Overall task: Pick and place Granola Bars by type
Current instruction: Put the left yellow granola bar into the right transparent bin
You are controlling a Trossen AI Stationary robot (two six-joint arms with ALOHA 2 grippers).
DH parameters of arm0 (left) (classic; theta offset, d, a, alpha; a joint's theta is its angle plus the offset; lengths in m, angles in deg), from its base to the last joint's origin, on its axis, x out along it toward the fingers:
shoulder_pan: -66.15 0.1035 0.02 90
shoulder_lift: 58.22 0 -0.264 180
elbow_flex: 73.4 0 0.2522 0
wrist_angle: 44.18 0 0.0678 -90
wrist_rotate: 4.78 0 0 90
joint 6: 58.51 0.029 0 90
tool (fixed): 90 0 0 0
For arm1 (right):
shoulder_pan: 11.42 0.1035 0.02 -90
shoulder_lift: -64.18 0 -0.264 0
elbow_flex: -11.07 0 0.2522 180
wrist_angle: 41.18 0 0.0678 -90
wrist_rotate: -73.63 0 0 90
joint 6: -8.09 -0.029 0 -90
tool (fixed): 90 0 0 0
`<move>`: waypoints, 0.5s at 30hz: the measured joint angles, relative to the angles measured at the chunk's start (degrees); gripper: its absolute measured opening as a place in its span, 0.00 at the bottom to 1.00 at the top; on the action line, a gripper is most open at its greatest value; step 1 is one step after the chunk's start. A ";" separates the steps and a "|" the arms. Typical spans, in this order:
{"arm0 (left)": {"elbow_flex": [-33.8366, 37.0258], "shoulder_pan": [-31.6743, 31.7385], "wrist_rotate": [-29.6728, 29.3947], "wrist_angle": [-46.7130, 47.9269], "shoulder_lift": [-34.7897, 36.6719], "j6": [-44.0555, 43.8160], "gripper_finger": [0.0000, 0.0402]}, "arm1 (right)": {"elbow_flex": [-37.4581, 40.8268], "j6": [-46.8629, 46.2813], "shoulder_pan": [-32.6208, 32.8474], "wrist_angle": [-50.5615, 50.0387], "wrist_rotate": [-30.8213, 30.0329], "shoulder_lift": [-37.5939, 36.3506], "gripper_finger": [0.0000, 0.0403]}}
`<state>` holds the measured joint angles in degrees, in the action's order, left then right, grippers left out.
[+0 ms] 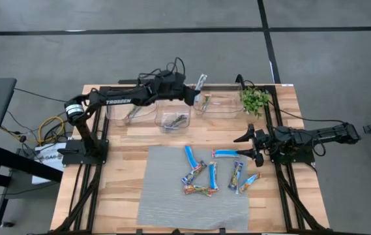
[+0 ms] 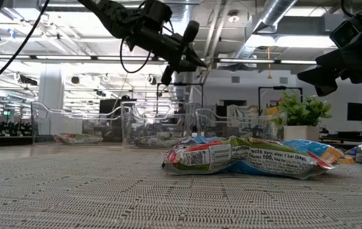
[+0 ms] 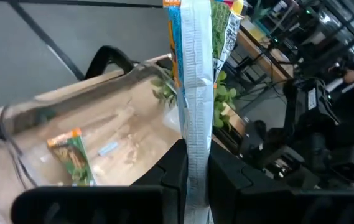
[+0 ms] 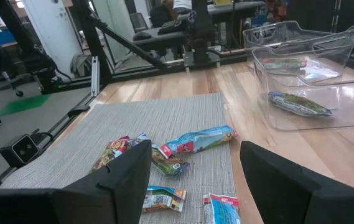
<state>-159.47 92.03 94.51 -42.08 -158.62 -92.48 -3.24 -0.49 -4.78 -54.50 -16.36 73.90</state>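
I will use my left gripper to set the granola bar down and let go of it beside the green bar in the clear bin [image 1: 212, 104] [image 3: 105, 151] nearest the plant.
My left gripper [image 1: 194, 93] hangs above the far bins, shut on a granola bar [image 1: 201, 81] with a silver back seam and a blue and green wrapper [image 3: 195, 74]. It stands over the near left edge of the far right clear bin [image 1: 221, 104], which holds one green bar [image 3: 71, 158]. Several more granola bars [image 1: 210, 175], blue and multicoloured, lie flat on the grey mat [image 1: 165, 196]. My right gripper [image 1: 250, 147] waits open at the table's right side, above the mat's right edge, with nothing between its fingers [image 4: 121, 174]. My left gripper pinches the bar between its two fingers [image 3: 173, 171], the flat wrapper [image 3: 196, 149] running along them and sticking out well past their free ends. The fingers lie nearly level, pointing toward the table's far right. The bar is lifted clear and slants upward [image 2: 191, 30].
Three clear bins stand in a row along the far edge: the left one [image 1: 128, 112] and the middle one [image 1: 173, 119] each hold wrapped bars. A small green plant [image 1: 255, 99] stands at the far right corner. Bare wood lies between mat and bins.
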 joint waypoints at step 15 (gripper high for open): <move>-10.28 0.77 -4.15 11.25 -1.59 19.97 0.07 | 0.00 0.02 0.00 -0.01 0.01 0.02 0.59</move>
<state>-169.75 92.80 90.36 -30.83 -160.21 -72.52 -3.24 -0.47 -4.77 -54.51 -16.35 73.92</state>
